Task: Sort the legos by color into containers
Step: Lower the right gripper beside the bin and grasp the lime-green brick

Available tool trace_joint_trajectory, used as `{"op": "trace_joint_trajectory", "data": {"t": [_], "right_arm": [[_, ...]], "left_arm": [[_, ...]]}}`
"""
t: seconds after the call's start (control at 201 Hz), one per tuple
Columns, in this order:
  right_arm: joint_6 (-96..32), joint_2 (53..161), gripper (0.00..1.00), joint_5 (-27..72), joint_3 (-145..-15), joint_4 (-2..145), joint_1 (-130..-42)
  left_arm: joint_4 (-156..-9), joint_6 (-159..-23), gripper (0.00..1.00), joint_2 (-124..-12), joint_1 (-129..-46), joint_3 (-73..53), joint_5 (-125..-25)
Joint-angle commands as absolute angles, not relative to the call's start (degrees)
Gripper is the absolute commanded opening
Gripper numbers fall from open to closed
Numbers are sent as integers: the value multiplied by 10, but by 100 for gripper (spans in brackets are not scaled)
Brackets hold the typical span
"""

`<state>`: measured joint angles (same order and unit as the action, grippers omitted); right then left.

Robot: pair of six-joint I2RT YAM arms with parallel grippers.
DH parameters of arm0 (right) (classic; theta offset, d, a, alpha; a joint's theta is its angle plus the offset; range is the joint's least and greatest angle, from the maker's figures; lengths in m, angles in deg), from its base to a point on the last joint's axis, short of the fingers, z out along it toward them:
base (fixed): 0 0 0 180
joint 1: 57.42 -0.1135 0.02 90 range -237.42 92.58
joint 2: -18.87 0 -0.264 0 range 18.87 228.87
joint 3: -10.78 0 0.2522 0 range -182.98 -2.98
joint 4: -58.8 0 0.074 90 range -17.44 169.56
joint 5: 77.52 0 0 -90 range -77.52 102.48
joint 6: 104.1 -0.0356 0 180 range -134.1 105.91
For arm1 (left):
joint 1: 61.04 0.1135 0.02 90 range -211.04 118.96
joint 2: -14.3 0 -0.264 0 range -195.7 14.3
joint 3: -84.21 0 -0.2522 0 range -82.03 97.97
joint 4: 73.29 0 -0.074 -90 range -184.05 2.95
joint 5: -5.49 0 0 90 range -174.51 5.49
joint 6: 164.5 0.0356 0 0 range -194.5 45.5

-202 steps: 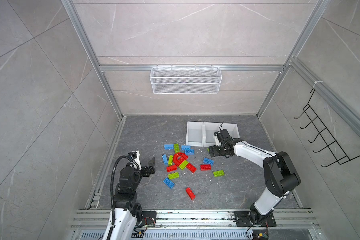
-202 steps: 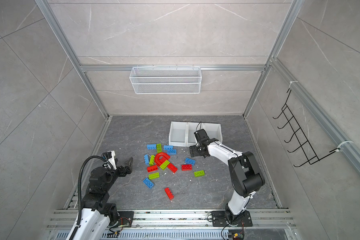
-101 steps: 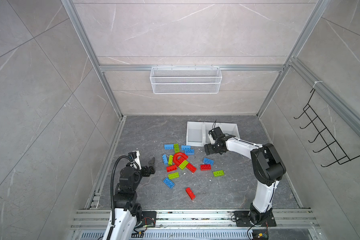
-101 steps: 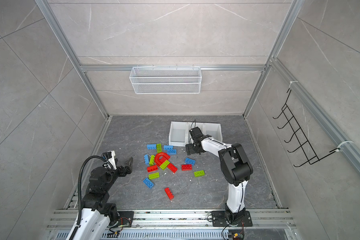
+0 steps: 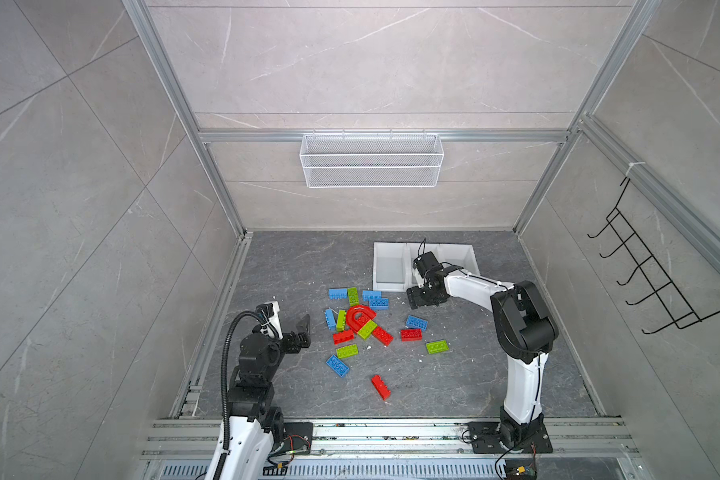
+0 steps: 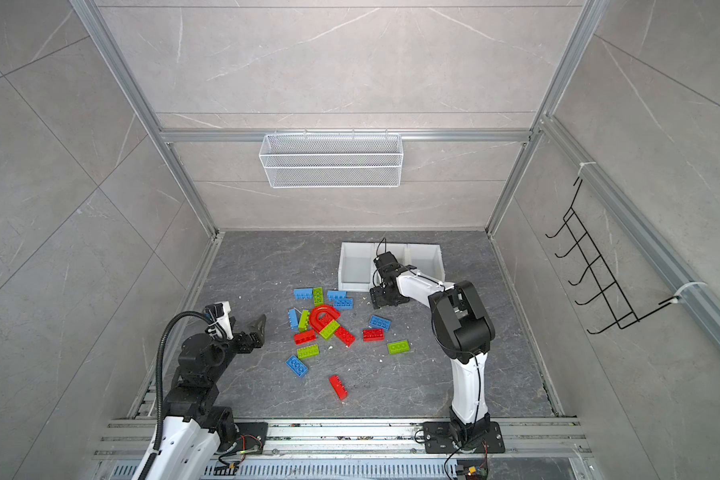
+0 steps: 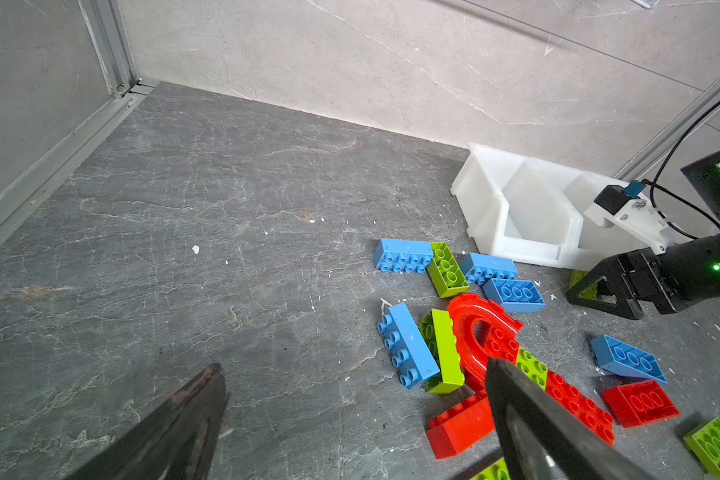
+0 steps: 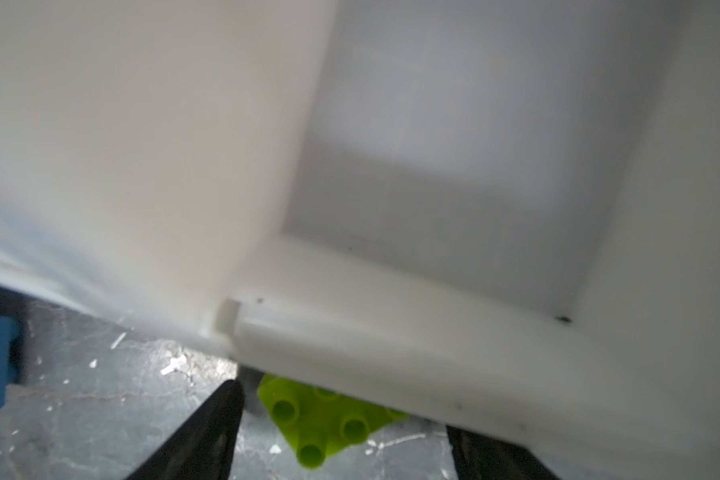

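The lime green lego sits at a slant between the right gripper's fingers at the front side of the containers, so the robot should take it squarely by its long sides (image 8: 363, 439) before lifting.
Red, blue and lime green legos lie loose on the grey floor around a red arch piece (image 5: 360, 316) (image 6: 324, 316) (image 7: 481, 328). The three joined white containers (image 5: 391, 246) (image 6: 356, 249) (image 7: 487, 199) stand behind the pile. My right gripper (image 5: 422, 297) (image 6: 385, 298) (image 7: 599, 291) sits low at the containers' front wall (image 8: 391, 324). It is open around a lime green lego (image 8: 321, 419), with a gap on each side. My left gripper (image 5: 304, 328) (image 6: 258, 326) (image 7: 352, 365) hangs open and empty to the left of the pile.
A single red brick (image 5: 380, 387) lies apart toward the front. A green brick (image 5: 437, 346), a red one (image 5: 411, 333) and a blue one (image 5: 416, 321) lie right of the pile. A white wire basket (image 5: 371, 160) hangs on the back wall.
The right arm has swung left, carrying its gripper a little leftward along the front of the containers. The left arm has not moved.
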<state>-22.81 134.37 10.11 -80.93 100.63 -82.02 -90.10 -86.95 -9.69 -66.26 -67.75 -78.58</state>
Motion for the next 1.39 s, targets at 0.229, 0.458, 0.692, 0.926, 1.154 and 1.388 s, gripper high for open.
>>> {"op": "trace_joint_trajectory", "data": {"t": [0.229,0.458,0.692,0.926,1.154,1.388], "right_arm": [[-254,1322,59,119,-771,1011,-828],[-275,1282,55,109,-734,1027,-827],[-316,1258,81,127,-723,996,-825],[-346,1328,83,138,-796,989,-817],[-359,1377,75,130,-837,1002,-818],[-352,1379,60,71,-830,1035,-822]], "left_arm": [[-892,-875,100,-100,-662,-676,-792],[-892,-875,100,-99,-662,-676,-792],[-892,-875,100,-99,-662,-676,-792],[-898,-876,100,-87,-662,-679,-794],[-900,-877,100,-79,-662,-681,-797],[-899,-877,100,-81,-662,-681,-796]]}}
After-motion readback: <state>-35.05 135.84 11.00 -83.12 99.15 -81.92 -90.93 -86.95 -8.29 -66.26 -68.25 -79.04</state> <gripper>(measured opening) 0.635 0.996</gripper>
